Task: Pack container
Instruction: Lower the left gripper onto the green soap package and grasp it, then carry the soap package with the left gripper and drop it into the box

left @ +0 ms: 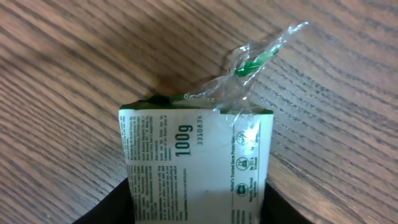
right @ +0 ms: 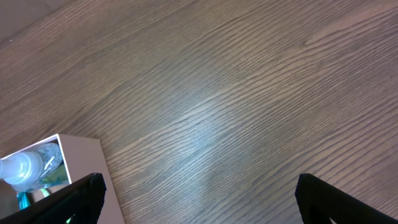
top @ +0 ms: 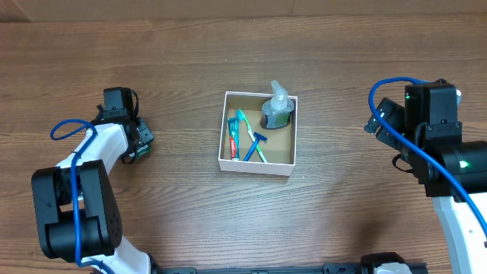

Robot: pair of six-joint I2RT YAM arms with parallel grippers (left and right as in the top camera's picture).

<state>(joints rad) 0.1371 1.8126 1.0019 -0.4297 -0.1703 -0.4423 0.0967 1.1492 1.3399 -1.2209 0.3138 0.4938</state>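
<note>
I will release the soap packet from my left gripper on top of the blue razor and green toothbrush (top: 256, 139) in the container.
The container (top: 223, 144), a square shallow box with white walls and a brown inside, sits mid-table. It holds a clear pump bottle (top: 277, 108), a toothpaste tube (top: 233, 140), a green toothbrush (top: 249, 131) and a blue razor (top: 254, 144). My left gripper (top: 142, 143) is at the left of the table, shut on a white and green wrapped soap packet (left: 199, 165) with a crinkled clear wrapper end (left: 261, 53). My right gripper (right: 199, 199) is open and empty over bare wood to the right of the box; the box corner (right: 81, 155) shows at its left.
The wooden table top (top: 350, 213) surrounds the box. A brown cardboard edge runs along the back (top: 243, 7). Blue cables loop off both arms.
</note>
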